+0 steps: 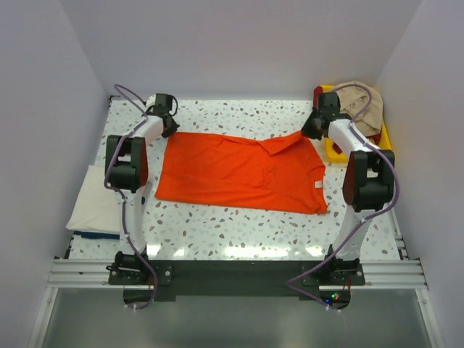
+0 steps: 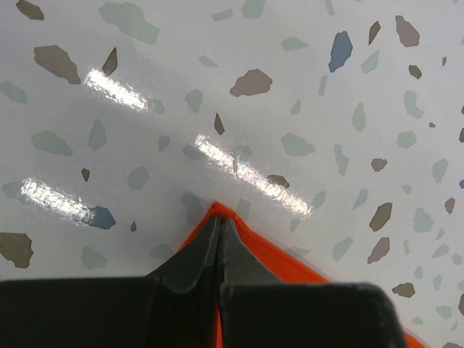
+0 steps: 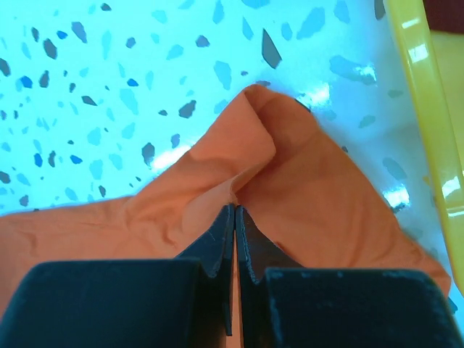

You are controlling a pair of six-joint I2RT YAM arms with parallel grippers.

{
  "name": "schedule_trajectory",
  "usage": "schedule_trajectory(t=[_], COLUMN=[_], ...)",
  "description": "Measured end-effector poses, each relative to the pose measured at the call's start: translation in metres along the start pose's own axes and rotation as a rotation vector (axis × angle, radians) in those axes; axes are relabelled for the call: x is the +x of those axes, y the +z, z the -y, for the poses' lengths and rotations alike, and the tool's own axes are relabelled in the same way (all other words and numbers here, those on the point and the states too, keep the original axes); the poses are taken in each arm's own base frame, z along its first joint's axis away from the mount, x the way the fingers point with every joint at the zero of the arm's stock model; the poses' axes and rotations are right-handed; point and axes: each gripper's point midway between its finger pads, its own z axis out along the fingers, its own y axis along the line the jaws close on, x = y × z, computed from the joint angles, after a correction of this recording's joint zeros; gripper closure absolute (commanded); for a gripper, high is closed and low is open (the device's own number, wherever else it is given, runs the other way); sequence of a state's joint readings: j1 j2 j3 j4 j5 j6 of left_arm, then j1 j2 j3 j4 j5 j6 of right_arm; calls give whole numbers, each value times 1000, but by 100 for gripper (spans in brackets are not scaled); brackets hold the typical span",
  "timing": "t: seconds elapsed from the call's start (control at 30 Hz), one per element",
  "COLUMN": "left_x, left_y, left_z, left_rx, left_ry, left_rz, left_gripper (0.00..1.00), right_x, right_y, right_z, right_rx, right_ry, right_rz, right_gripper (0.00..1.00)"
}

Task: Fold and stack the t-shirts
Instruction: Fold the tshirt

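I will open my left gripper and pinch the cloth slightly further in before lifting [image 2: 251, 243], because its fingers meet only the tip of the orange t-shirt's corner.
A bright orange t-shirt [image 1: 239, 174] lies spread flat in the middle of the speckled table, its small white neck tag [image 1: 317, 185] at the right edge. My left gripper [image 1: 168, 127] is at the shirt's far left corner. In the left wrist view it [image 2: 220, 221] is shut on the pointed orange corner [image 2: 290, 262]. My right gripper [image 1: 313, 129] is at the far right corner, where the cloth is rumpled. In the right wrist view it [image 3: 235, 212] is shut on a raised fold of the orange cloth [image 3: 319, 188].
A yellow tray [image 1: 386, 138] stands at the far right with a beige t-shirt [image 1: 362, 105] heaped in it; its rim [image 3: 428, 94] is close to my right gripper. A folded cream-white t-shirt [image 1: 94, 199] lies at the left edge over a navy one [image 1: 94, 235].
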State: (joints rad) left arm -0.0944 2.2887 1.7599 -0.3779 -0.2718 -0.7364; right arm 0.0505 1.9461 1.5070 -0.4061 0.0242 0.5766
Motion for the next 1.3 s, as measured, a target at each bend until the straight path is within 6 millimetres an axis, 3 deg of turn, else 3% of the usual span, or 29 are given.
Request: schedule_trajectory(t=[0.8,0.83,0.93,1.17,1.3], left_x=[-22,-25,-35,-67,-56], left_y=[5,5,1,-7,-5], left_z=[-14,-13,-7,20,26], left_rx=[16,22,39,79,68], left_ry=[-46,-46,-37,-6,57], left_rz=[6,9,28,101,102], left_gripper=[99,87,73,61,59], right_x=[-59,-61,-62,-60,-60], right_y=[3,3,3,3,3], right_z=[-69,-71,-74,-77,-78], right_rx=[-234,-243,-254,-271,-275], right_ry=[8,7,8,11,10], right_rz=[23,25,25,12,12], right_gripper=[100,100,100,100,100])
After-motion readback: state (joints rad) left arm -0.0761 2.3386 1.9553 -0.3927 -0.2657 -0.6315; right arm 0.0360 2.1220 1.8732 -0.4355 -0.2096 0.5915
